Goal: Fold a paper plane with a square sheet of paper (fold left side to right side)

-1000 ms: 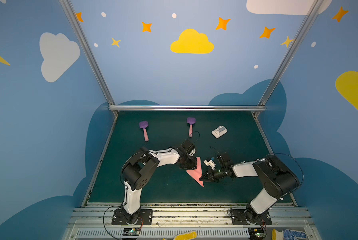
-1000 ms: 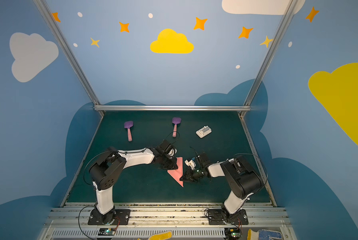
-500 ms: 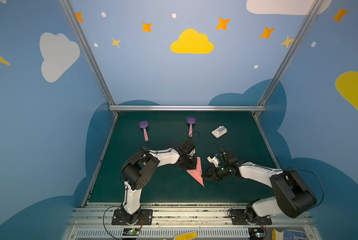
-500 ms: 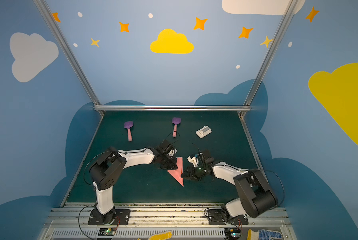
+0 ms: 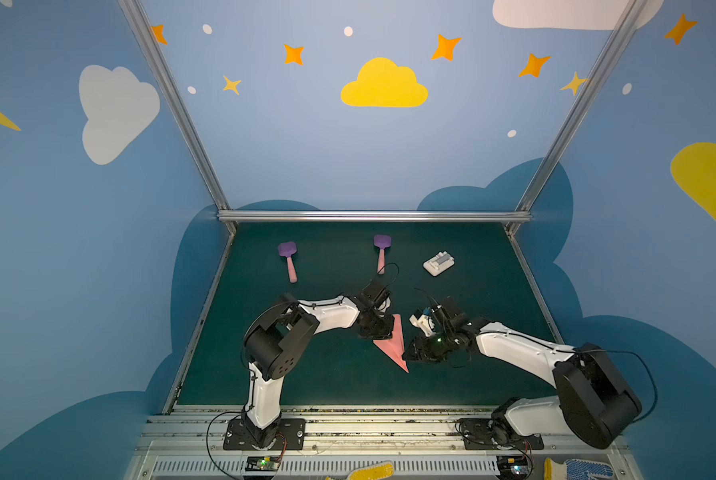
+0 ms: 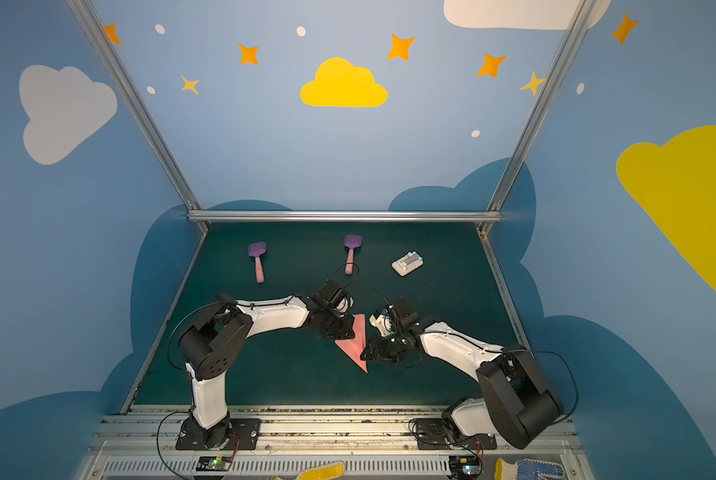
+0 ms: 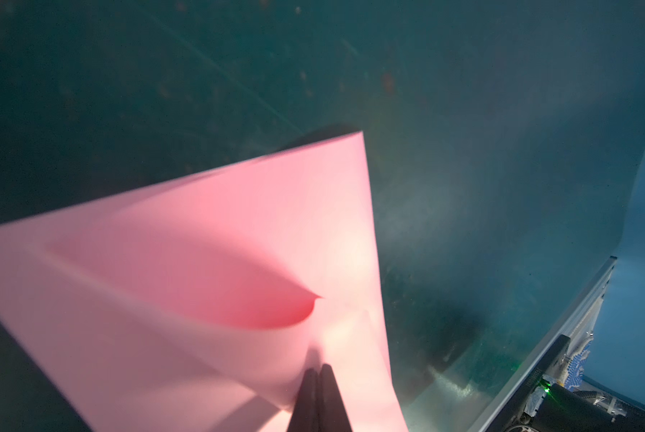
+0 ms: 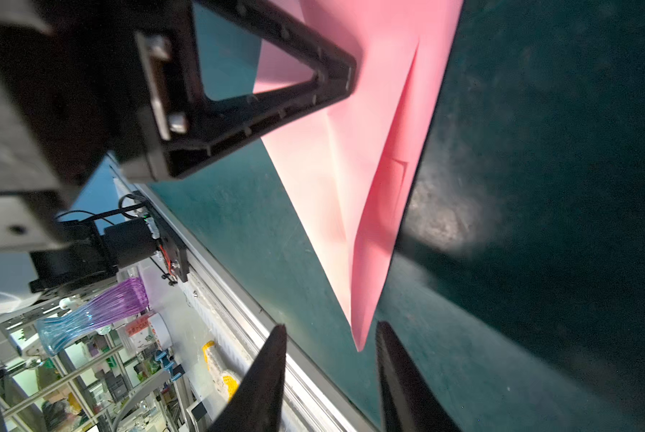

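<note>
My right gripper will reach farther in and pinch the fold point(image 8: 352, 284) near the nose, because the raised layer of paper gapes along the plane's nose and the gripper is short of the nose's tip.
The square sheet of paper point(image 5: 392, 345) point(image 6: 355, 345) is salmon pink and folded into a pointed dart, the paper plane, lying mid-table with its nose toward the front rail. My left gripper point(image 5: 383, 332) point(image 6: 345, 332) is at the wide rear end. In the left wrist view, the gripper point(image 7: 318, 368) is shut, pinching a raised layer of the paper point(image 7: 208, 262). My right gripper point(image 5: 408, 355) point(image 6: 366, 355) sits beside the nose. In the right wrist view, the gripper point(image 8: 330, 325) is open, and the paper's tip point(image 8: 358, 336) lies just ahead of the gap, untouched.
Two pink-handled purple spatulas point(image 5: 287, 259) point(image 5: 382, 251) and a small white block point(image 5: 438, 263) lie at the back of the green mat. The metal front rail point(image 5: 348, 409) runs close behind the paper's nose, with gloves point(image 5: 364, 471) beyond it.
My right gripper has gone from shut to open, letting go of the paper's nose. The right arm's elbow has dropped and swung out to the right. The left gripper stays put.
</note>
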Robot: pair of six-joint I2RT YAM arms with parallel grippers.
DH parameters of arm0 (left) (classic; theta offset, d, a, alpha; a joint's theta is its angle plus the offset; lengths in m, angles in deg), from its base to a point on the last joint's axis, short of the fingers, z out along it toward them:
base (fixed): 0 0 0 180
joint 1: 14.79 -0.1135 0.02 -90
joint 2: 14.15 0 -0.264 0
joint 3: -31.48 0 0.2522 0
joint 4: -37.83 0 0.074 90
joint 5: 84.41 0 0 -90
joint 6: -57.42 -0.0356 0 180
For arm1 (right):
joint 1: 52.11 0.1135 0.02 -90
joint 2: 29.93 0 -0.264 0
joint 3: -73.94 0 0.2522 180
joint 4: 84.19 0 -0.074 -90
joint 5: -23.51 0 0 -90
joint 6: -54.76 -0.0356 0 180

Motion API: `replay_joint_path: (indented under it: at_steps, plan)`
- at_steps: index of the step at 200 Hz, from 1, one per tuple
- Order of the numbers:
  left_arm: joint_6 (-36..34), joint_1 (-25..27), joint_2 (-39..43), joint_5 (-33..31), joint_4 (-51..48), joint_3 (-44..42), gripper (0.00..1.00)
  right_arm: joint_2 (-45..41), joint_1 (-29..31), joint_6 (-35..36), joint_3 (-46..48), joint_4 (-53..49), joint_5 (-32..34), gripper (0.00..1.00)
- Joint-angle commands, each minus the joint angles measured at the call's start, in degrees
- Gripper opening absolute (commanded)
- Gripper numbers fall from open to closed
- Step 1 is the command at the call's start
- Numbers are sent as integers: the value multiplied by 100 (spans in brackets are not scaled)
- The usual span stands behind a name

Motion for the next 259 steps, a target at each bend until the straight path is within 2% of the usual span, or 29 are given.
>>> replay_joint_path:
  at_steps: [1,15,59,100,209,243,259]
  plan:
    - [-36,-5,-75,-171,-213,-111,6,189,109,4,-219,-8,252,36]
    - [-33,-5,-77,-170,-205,-115,6,269,127,-23,-212,66,273,32]
    - [-31,-6,-21,-174,-204,-125,6,488,146,-91,-167,286,187,10]
    - [-16,-5,16,-170,-174,-177,6,646,172,-108,-90,435,187,0]
    - [-146,-5,294,-178,-259,-153,7,1051,130,-55,159,676,261,0]
    - [-164,-7,729,-179,7,-347,20,1087,110,-41,244,711,244,0]
    - [-162,27,914,-128,164,-476,23,1109,102,-32,281,728,230,0]
